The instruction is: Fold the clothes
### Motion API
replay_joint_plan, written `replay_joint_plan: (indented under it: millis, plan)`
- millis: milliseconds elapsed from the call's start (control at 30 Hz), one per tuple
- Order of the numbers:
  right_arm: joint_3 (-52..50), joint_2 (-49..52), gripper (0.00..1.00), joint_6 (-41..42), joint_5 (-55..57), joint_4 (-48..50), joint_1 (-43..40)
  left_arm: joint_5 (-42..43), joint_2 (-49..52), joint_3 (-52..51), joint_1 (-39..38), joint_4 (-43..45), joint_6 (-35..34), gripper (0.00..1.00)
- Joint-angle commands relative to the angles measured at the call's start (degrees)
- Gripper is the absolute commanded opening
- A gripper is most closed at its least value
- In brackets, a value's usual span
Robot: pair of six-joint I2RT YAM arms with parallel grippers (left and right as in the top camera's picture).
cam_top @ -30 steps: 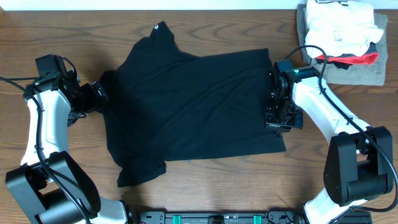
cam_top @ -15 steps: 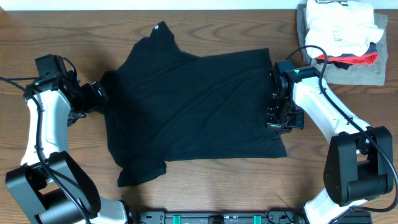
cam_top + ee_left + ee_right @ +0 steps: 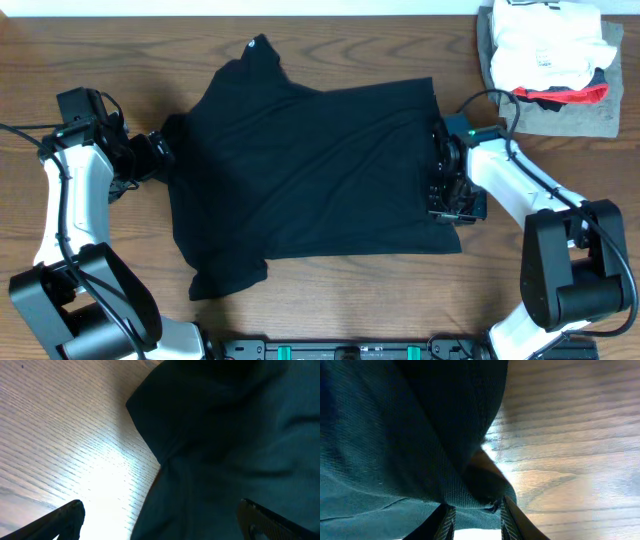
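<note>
The shirt's hem bunches in my right gripper's fingers; it should open, leave the fabric flat, then take the hem's edge (image 3: 447, 224) close by.
The black T-shirt (image 3: 310, 170) lies spread on the wooden table, neck at the left and hem to the right. My left gripper (image 3: 157, 156) is at the shirt's left edge. In the left wrist view it (image 3: 160, 527) is open, with black fabric (image 3: 235, 445) and bare wood between the wide-apart fingers. My right gripper (image 3: 441, 192) is at the shirt's right hem. In the right wrist view it (image 3: 476, 516) is shut on a bunched fold of the hem (image 3: 420, 445).
A pile of garments stands at the back right corner: a white one (image 3: 550, 45) over red and black pieces, on a grey folded garment (image 3: 560, 115). Bare wood (image 3: 90, 60) surrounds the shirt.
My right arm has shifted slightly towards the shirt, and the hem's lower right corner has slid a little. The left arm has not moved.
</note>
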Motion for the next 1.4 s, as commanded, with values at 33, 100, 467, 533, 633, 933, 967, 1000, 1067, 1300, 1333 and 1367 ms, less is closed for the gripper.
replay_joint_plan:
  millis: [33, 100, 467, 533, 633, 933, 967, 1000, 1067, 1300, 1333, 1367]
  plan:
    - [-0.5, -0.5, 0.18, -1.0, -0.3, 1.3, -0.3, -0.5, 0.2, 0.7, 0.2, -0.2, -0.7, 0.98]
    - [-0.5, -0.5, 0.11, -1.4, -0.3, 1.7, -0.3, -0.5, 0.2, 0.7, 0.2, -0.3, -0.7, 0.98]
    - [2.4, -0.5, 0.02, -3.5, -0.2, 0.1, -2.5, -0.5, 0.2, 0.7, 0.2, -0.5, -0.7, 0.98]
    - [3.4, -0.5, 0.01, -4.3, -0.2, -0.9, -3.3, -0.5, 0.2, 0.7, 0.2, -0.5, -0.7, 0.98]
    - [4.1, -0.5, 0.01, -4.6, 0.4, -1.9, -4.5, -0.5, 0.2, 0.7, 0.2, -0.5, -0.7, 0.98]
    - [4.0, -0.5, 0.01, -4.6, 1.0, -7.0, -7.1, -0.5, 0.2, 0.7, 0.2, -0.7, -0.7, 0.98]
    - [4.0, -0.5, 0.01, -4.6, 1.1, -7.3, -7.1, -0.5, 0.2, 0.7, 0.2, -0.9, -0.7, 0.98]
    - [4.0, -0.5, 0.01, -4.6, 1.1, -7.6, -7.2, -0.5, 0.2, 0.7, 0.2, -1.2, -0.7, 0.98]
    - [4.0, -0.5, 0.01, -4.6, 1.0, -8.0, -7.3, -0.5, 0.2, 0.7, 0.2, -2.0, -0.7, 0.98]
    - [4.0, -0.5, 0.29, -5.9, -3.0, -8.5, -7.3, -0.5, 0.2, 0.7, 0.2, -7.7, -1.5, 0.98]
    - [4.0, -0.5, 0.34, -6.2, -3.7, -8.5, -7.3, -0.5, 0.2, 0.7, 0.2, -9.0, -2.1, 0.98]
    - [4.0, -0.5, 0.36, -6.6, -4.2, -8.5, -7.3, -0.4, 0.2, 0.7, 0.2, -10.1, -2.6, 0.98]
